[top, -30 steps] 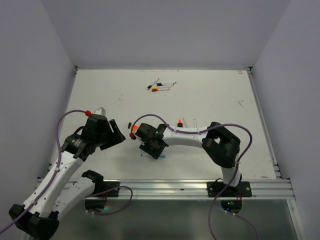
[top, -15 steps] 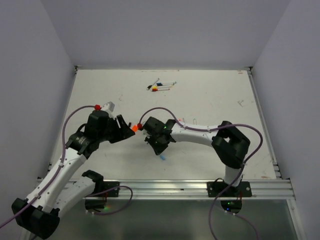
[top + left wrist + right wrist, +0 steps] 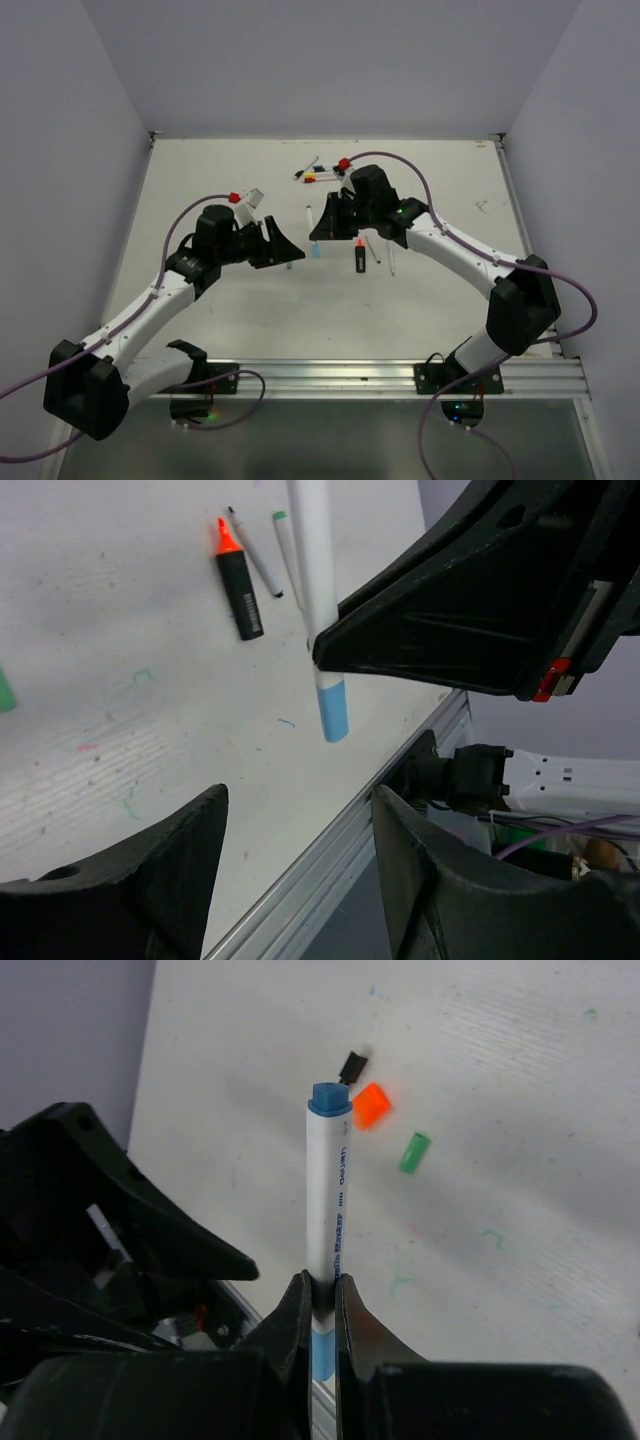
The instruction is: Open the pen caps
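Observation:
The white pen, held above the table now, will be let go by my right gripper just beyond the thin pen [image 3: 403,257] that lies farther from the black highlighter.
My right gripper [image 3: 320,1295] is shut on a thin white pen [image 3: 327,1190] and holds it above the table; it also shows in the top view [image 3: 318,230]. The pen's light blue cap [image 3: 331,708] sticks out below the fingers. My left gripper [image 3: 300,800] is open and empty, just left of that cap, as the top view [image 3: 290,250] also shows. Loose orange [image 3: 371,1106], green [image 3: 413,1152] and black [image 3: 352,1065] caps lie on the table. The black highlighter [image 3: 359,257] lies uncapped with its orange tip bare.
Two thin pens [image 3: 381,252] lie just right of the highlighter. Several capped pens [image 3: 322,172] lie in a cluster at the far middle of the table. The metal rail [image 3: 330,375] runs along the near edge.
My right gripper has swung away from the near edge toward the far side, carrying the blue-capped pen. My left gripper has reached right and further out toward it.

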{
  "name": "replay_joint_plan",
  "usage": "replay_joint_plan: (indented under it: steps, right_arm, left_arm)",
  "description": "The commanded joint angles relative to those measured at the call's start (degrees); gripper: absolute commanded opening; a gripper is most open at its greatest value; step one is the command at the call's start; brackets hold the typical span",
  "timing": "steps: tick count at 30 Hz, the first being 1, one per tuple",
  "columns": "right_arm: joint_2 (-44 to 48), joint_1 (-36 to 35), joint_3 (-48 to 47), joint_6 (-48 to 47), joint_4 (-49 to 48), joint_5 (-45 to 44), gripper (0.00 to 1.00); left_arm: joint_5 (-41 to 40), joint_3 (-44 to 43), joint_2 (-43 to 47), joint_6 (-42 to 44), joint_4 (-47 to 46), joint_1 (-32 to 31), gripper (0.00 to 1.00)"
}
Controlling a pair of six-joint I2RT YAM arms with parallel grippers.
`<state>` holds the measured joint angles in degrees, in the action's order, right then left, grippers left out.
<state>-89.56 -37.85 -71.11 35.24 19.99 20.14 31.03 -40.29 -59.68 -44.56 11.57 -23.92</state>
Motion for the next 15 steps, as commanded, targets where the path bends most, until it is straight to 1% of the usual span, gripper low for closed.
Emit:
replay_joint_plan:
  steps: [1, 2, 4, 10, 15]
  right_arm:
    - [-0.1, -0.3, -0.6, 8.2, -8.0, 6.8, 0.00]
    - [-0.4, -0.3, -0.4, 9.6, -8.8, 7.2, 0.00]
    - [-0.4, -0.3, 0.2, 10.4, -10.1, 7.3, 0.00]
    - [-1.1, -0.3, 0.4, 11.7, -11.5, 8.8, 0.00]
    - [-1.8, -0.3, 0.5, 13.3, -13.3, 10.4, 0.00]
  left_arm:
    - [6.5, 1.2, -2.0, -2.8, -13.6, -0.9, 0.62]
    - [7.0, 1.1, -3.3, -3.5, -15.5, -1.1, 0.62]
    - [7.5, 0.6, -4.6, -3.6, -16.2, -1.4, 0.62]
    - [6.9, -0.4, -7.6, -2.6, -15.6, -1.7, 0.60]
    - [7.1, -1.1, -9.0, -3.1, -16.6, -1.6, 0.55]
